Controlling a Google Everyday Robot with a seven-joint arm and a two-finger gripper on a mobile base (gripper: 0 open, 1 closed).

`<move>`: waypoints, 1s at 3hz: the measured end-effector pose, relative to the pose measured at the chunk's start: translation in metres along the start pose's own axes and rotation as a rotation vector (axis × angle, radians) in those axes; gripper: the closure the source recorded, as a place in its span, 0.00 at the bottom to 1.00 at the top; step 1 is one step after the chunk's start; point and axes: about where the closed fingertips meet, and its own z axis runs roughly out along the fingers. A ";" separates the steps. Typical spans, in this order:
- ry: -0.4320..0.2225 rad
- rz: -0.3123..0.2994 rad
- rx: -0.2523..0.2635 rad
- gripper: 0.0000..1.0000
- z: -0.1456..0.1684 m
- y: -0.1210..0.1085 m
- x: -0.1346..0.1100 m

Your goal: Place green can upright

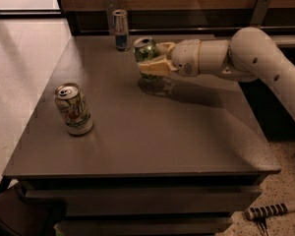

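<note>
The green can, now held just above the table, will stand upright when my gripper lets go of it on its dark reflection on the grey table [156, 89], well behind the white can.
The green can [145, 52] is dark green with a shiny silver top. It is held almost upright, leaning slightly, just above the grey table [147, 132] near its far middle. My gripper [152, 60] reaches in from the right on a white arm and is shut on the can, its pale fingers [156, 68] clasping the can's sides. The can's reflection shows on the table right below it.
A white can with green-red print [73, 108] stands upright at the table's left. A slim silver-and-blue can [120, 29] stands at the far edge. A wooden wall runs behind. A striped tool [268, 211] lies on the floor at lower right.
</note>
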 end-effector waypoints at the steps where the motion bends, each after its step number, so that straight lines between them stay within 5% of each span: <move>1: -0.037 0.006 0.001 1.00 -0.001 0.005 0.004; 3: -0.124 0.094 -0.027 1.00 0.005 -0.002 0.041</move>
